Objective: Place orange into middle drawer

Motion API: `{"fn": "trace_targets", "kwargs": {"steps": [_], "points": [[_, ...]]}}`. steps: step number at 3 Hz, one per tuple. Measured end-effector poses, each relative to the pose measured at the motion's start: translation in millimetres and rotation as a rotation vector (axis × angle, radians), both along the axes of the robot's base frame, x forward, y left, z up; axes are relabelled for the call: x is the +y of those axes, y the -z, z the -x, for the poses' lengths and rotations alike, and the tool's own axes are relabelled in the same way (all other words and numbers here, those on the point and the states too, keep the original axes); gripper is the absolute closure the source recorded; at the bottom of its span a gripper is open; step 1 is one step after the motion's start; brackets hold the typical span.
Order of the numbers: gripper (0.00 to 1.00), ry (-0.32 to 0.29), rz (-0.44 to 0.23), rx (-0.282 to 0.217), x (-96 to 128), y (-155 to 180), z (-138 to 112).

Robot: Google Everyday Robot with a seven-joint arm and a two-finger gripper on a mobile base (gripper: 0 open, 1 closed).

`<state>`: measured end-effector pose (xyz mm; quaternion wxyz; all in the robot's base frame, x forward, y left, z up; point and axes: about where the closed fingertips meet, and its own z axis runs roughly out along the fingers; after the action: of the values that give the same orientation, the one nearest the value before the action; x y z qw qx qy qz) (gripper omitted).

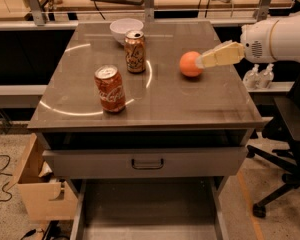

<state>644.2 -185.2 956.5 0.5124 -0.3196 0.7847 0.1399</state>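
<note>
The robot's gripper should next go to the orange on the grey tabletop and close around the orange's middle (191, 65).
The orange (189, 64) lies on the grey tabletop (190, 104), right of the middle. My gripper (202, 61) reaches in from the right on the white arm (280, 36). Its beige tip is at the orange's right side, touching it or just short of it. The middle drawer (145, 209) stands pulled out at the bottom of the cabinet. It shows a flat grey floor with nothing on it.
A red cola can (110, 89) and an orange-brown soda can (135, 51) stand on the left half of the top. A white bowl (126, 28) sits at the back. Below the top is a drawer front with a loop handle (147, 163). A wooden box (37, 189) is at the left, an office chair (290, 134) at the right.
</note>
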Motion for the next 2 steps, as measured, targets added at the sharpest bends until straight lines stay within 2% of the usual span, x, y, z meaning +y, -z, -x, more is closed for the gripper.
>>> {"fn": "trace_targets", "kwargs": {"steps": [1,2], "points": [[0.00,-0.069,-0.100,0.015,9.1,36.7,-18.2],[0.00,-0.137,-0.156,0.036,18.1,71.2,-38.3]]}}
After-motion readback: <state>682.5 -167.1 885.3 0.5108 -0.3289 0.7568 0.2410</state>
